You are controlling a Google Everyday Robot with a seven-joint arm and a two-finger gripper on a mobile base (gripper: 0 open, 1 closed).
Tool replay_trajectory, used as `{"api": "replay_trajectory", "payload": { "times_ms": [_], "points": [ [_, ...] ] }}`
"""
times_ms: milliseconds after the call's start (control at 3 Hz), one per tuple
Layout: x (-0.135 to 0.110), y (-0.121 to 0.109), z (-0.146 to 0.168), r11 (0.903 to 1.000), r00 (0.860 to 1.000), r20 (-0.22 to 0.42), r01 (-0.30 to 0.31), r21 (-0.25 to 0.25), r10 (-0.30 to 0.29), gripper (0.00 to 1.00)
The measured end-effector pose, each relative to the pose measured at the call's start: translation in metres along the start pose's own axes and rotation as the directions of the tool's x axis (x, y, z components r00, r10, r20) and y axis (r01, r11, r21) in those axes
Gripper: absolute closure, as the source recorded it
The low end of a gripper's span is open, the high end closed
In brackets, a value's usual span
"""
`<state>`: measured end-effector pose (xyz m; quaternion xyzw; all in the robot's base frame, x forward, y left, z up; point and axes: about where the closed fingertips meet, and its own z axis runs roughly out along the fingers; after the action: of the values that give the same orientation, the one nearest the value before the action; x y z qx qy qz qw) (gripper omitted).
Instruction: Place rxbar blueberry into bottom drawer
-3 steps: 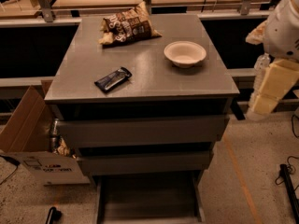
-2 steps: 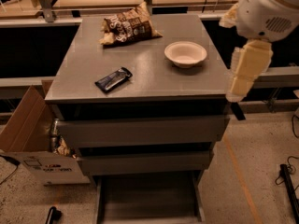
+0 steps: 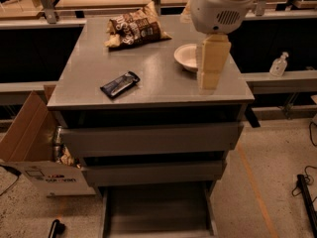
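Observation:
The bar has to be lifted off the cabinet top, so my gripper will next go to the rxbar blueberry's middle (image 3: pixel 122 84) and close there.
The rxbar blueberry (image 3: pixel 120 84), a dark flat bar, lies on the grey cabinet top (image 3: pixel 153 90) left of the middle, near the front edge. The bottom drawer (image 3: pixel 158 213) is pulled out below the two shut drawers, and its grey tray shows nothing in it. My gripper (image 3: pixel 209 82) hangs as a cream block under the white arm joint (image 3: pixel 220 6), over the right side of the top. It is to the right of the bar and apart from it, and it covers part of a bowl.
A crinkled brown chip bag (image 3: pixel 136 29) lies at the back of the top. A white bowl (image 3: pixel 184 56) sits at the right, partly behind the arm. An open cardboard box (image 3: pixel 29 143) stands on the floor at the left. A clear bottle (image 3: pixel 279 65) stands on a ledge at the right.
The arm has swung left from beside the cabinet to over its right side, and now stands in front of the bowl. The bar, bag and drawers have not moved.

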<state>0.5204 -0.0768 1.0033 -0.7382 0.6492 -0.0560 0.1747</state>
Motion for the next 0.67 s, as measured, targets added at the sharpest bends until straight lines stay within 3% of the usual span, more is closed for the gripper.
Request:
{"api": "replay_trajectory", "payload": {
  "times_ms": [333, 667],
  "points": [
    [0.000, 0.000, -0.001, 1.0000, 1.000, 0.001, -0.001, 0.006, 0.001, 0.00],
    [-0.018, -0.004, 0.018, 0.9974, 0.997, 0.017, 0.070, -0.017, -0.069, 0.00]
  ]
}}
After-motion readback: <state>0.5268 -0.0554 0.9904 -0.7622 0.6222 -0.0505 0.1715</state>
